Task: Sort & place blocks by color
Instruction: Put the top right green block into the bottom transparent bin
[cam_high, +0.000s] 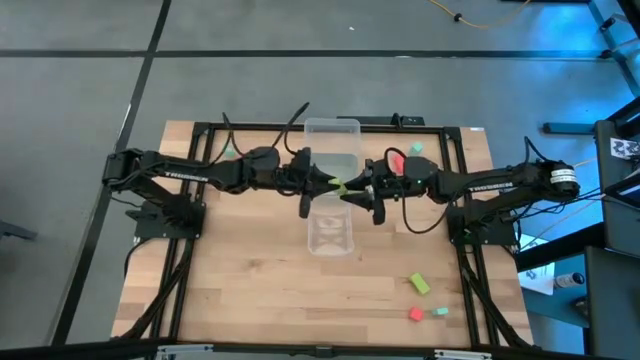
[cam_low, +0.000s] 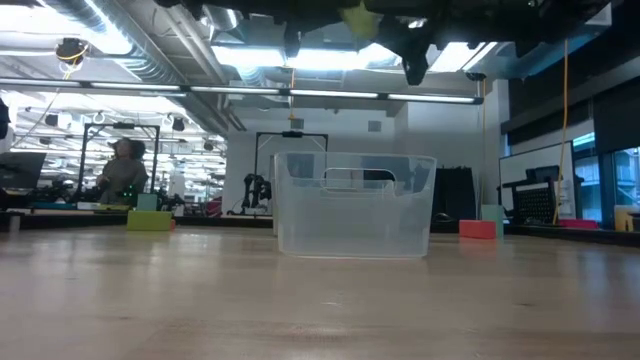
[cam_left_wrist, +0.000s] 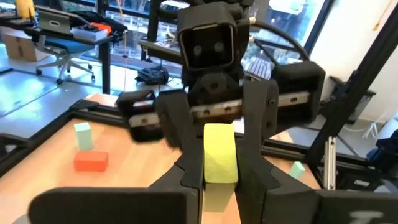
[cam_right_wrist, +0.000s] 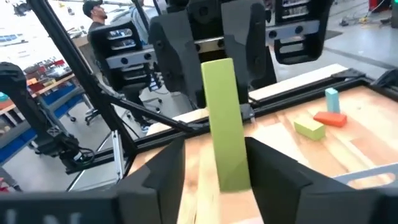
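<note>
The lime bar will go down in the near clear tray (cam_high: 320, 216), toward the far tray, from my left gripper.
A lime yellow-green bar (cam_high: 340, 187) is held in the air over the clear trays, between my two grippers, which face each other. My left gripper (cam_left_wrist: 221, 177) is shut on one end of it. My right gripper (cam_right_wrist: 217, 165) is open, its fingers on either side of the bar's other end (cam_right_wrist: 231, 168), with a strip of gap at one finger. In the low view the bar (cam_low: 358, 18) shows at the top edge. Other blocks lie loose on the table: red (cam_high: 395, 160) and teal (cam_high: 415, 149) far right, and lime (cam_high: 419, 284), red (cam_high: 415, 314) and teal (cam_high: 441, 311) near right. My left gripper pinches the lime bar's end (cam_left_wrist: 221, 171) between its two fingers, coming level from the table's left and lying along the bar. The bar is lifted clear and points toward the right gripper. My right gripper: I cannot tell whether either finger touches the bar.
Two clear plastic trays sit mid-table under the grippers, one far (cam_high: 332, 140) and one near (cam_high: 330, 232); the low view shows one tray (cam_low: 355, 205). A black frame (cam_high: 190, 130) borders the table. Bare wood lies near left. A person shows far back in the room (cam_low: 125, 165).
</note>
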